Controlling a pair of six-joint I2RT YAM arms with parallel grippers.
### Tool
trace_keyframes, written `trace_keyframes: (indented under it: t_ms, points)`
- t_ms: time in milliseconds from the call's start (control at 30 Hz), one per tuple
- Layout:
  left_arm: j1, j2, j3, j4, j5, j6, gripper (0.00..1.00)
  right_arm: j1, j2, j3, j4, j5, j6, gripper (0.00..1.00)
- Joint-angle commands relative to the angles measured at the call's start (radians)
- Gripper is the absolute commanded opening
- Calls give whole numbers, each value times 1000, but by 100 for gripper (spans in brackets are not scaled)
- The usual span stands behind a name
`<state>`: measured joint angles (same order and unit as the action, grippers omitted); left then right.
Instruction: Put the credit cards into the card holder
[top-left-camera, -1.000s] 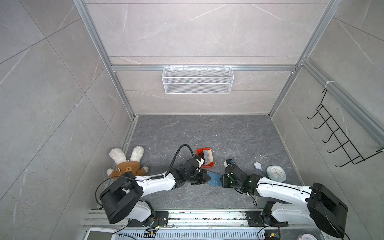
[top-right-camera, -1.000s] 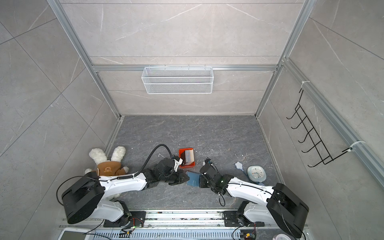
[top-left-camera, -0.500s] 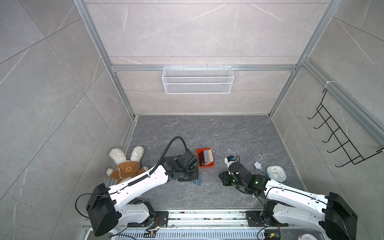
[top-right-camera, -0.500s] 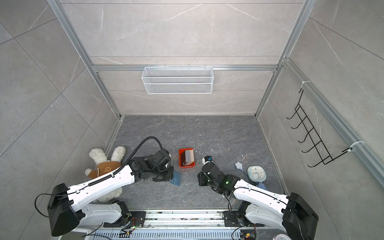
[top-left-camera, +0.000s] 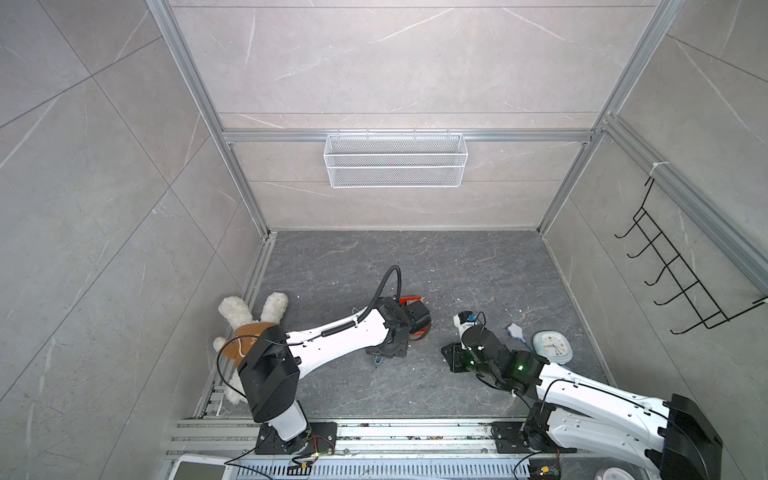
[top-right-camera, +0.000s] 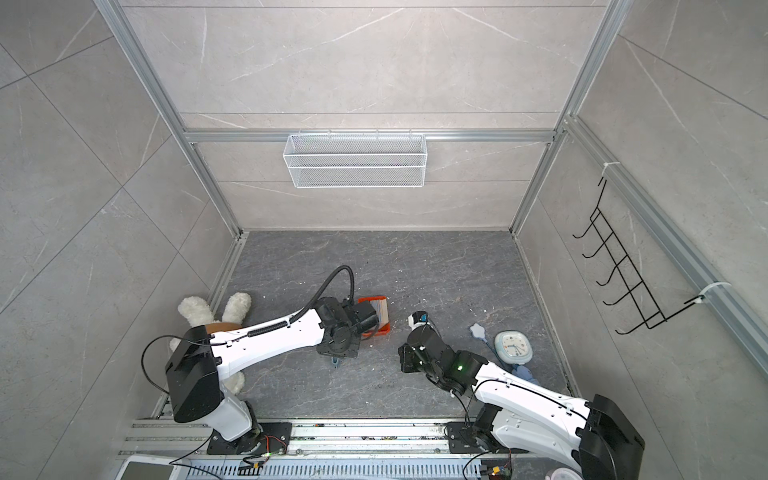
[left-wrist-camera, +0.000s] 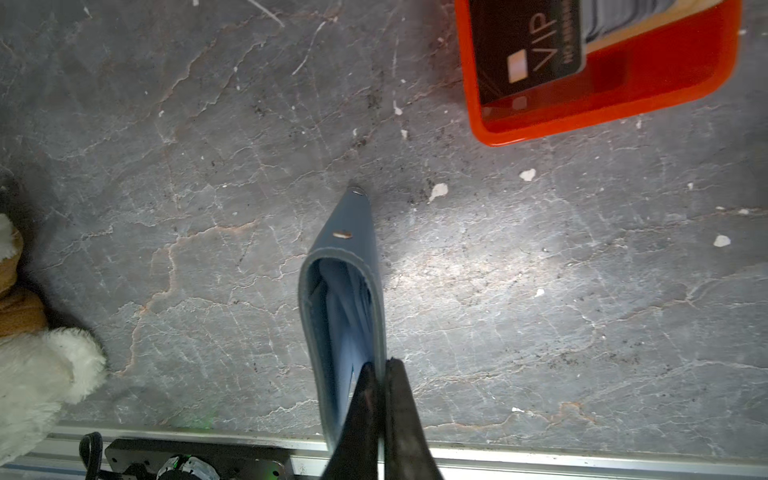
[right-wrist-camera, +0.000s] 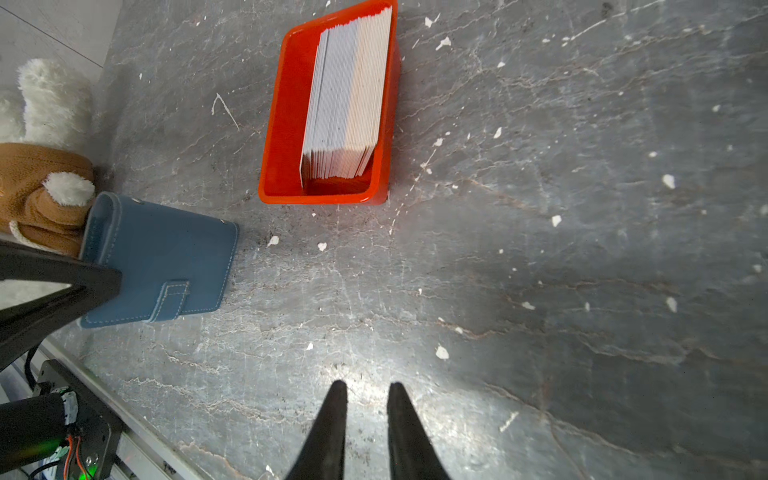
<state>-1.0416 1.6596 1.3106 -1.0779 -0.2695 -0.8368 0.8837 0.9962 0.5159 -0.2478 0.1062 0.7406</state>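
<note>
One cover at the card holder's open end is held in my left gripper, so my right gripper will steady the card holder while my left gripper takes the spine (left-wrist-camera: 344, 233).
The blue card holder (left-wrist-camera: 340, 299) hangs edge-on, slightly spread, with my left gripper (left-wrist-camera: 380, 365) shut on one cover. In the right wrist view the card holder (right-wrist-camera: 166, 262) shows its snap tab, with a left finger (right-wrist-camera: 62, 282) on its edge. In both top views only a blue sliver of the card holder (top-left-camera: 377, 363) (top-right-camera: 335, 362) shows under the left wrist. The credit cards (right-wrist-camera: 349, 95) (left-wrist-camera: 528, 45) stand stacked in an orange tray (right-wrist-camera: 286, 124) just beyond. My right gripper (right-wrist-camera: 367, 388) (top-left-camera: 449, 359) is open and empty over bare floor, to the right of the holder.
A plush bunny (top-left-camera: 249, 320) lies at the left wall, close to the card holder. A small clock (top-left-camera: 552, 347) and a pale blue trinket (top-left-camera: 515, 331) lie at the right. A metal rail (left-wrist-camera: 582, 461) runs along the front edge. A wire basket (top-left-camera: 395, 160) hangs on the back wall.
The right gripper has let go of the card holder, opened a little and drawn back to the right. The left arm has carried the holder leftward from the middle.
</note>
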Motion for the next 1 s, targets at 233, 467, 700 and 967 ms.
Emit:
trace_keyframes:
  t_ms: [233,467,700,967]
  points:
    - [-18,18,32,134,124,22,19,7,-11,-7,-44,36,-7,24]
    - [-18,-16,24,209,173,39,24,8,-13,-7,-47,34,-4,25]
    - [40,-106,-62,323,289,105,27,19,14,-22,36,-24,21,25]
    - [194,-193,-240,443,423,169,37,98,144,-2,153,-33,63,26]
